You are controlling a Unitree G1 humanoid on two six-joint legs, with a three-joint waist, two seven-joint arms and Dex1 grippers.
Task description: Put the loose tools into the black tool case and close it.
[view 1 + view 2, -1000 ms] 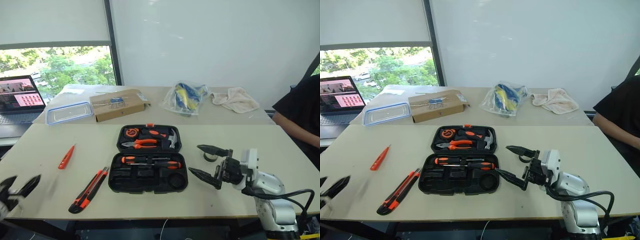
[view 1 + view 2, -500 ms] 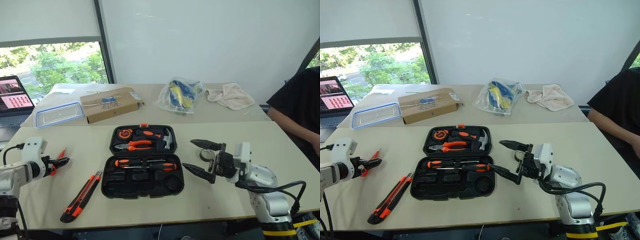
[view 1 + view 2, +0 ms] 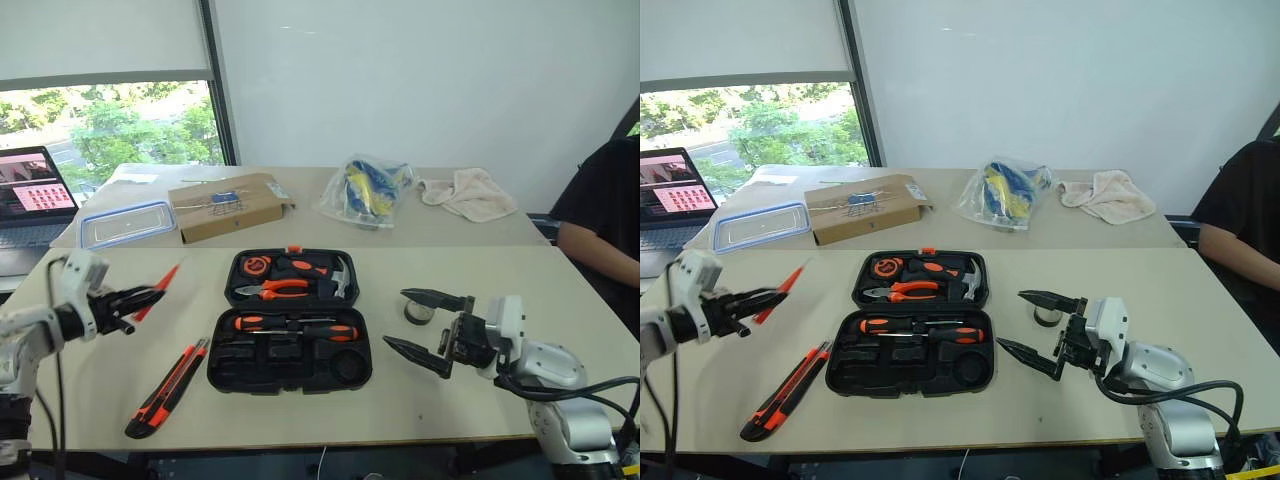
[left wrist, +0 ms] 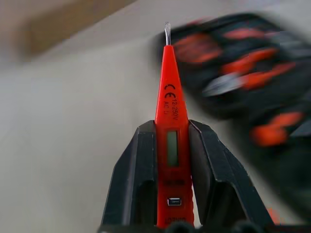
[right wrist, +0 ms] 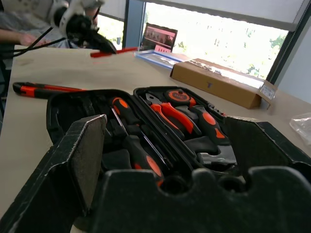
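Note:
Next, my left gripper releases the small orange voltage tester in the slot (image 3: 262, 342) in front of the black-and-orange screwdrivers.
The black tool case (image 3: 290, 372) lies open mid-table, with two black-and-orange screwdrivers (image 3: 296, 325) in its near half. My left gripper (image 3: 142, 296) hangs above the table left of the case, shut on the small orange voltage tester (image 4: 170, 87), whose tip points toward the back of the table. The long utility knife (image 3: 170, 388) lies on the table near the front edge, left of the case. My right gripper (image 3: 397, 318) stands open just right of the case, nothing between its fingers. The small dark tape roll (image 3: 417, 314) sits on the table behind its upper finger.
On the far table are a cardboard box (image 3: 228, 205), a clear blue-rimmed container (image 3: 128, 222), a laptop (image 3: 35, 195), a plastic bag (image 3: 368, 192) and a cloth (image 3: 468, 192). A person's arm (image 3: 600, 250) rests at the right edge. Pliers, hammer and tape measure fill the case's far half.
My left gripper came in from the lower left, shut on the small orange voltage tester and lifted it off the table toward the case. The right gripper stayed open and still.

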